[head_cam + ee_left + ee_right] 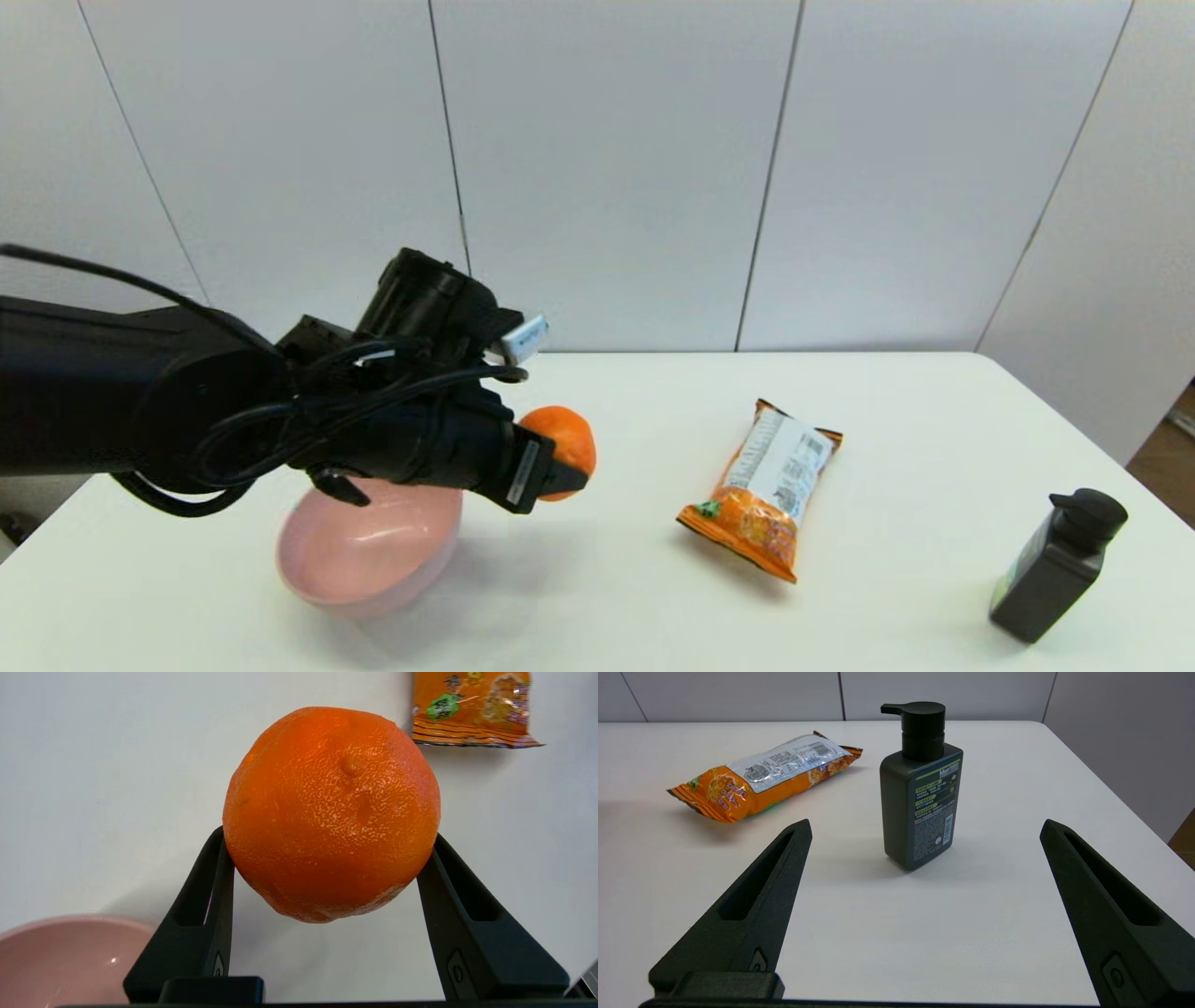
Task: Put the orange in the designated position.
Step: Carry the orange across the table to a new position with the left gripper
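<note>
Next, the left gripper releases the orange, now held in the air beside the pink bowl, on the bare tabletop (556,526) (294,857) between the pink bowl and snack packet, closer to the bowl.
The orange (564,441) is held in the air by my left gripper (558,467), which is shut on it just right of the pink bowl (364,560). In the left wrist view the dimpled orange (331,812) fills the gap between the two black fingers (210,896), with bare white tabletop (117,788) beneath it. The bare tabletop (579,560) between bowl and snack packet lies under the fruit. My right gripper (924,830) stands open over the table's right part, holding nothing; it is out of the head view.
An orange-and-white snack packet (767,485) lies mid-table to the right of the fruit. A dark pump bottle (1057,566) stands near the right front edge, directly ahead of my right gripper as the bottle (920,788). The table's right edge (1102,448) is close to the bottle.
</note>
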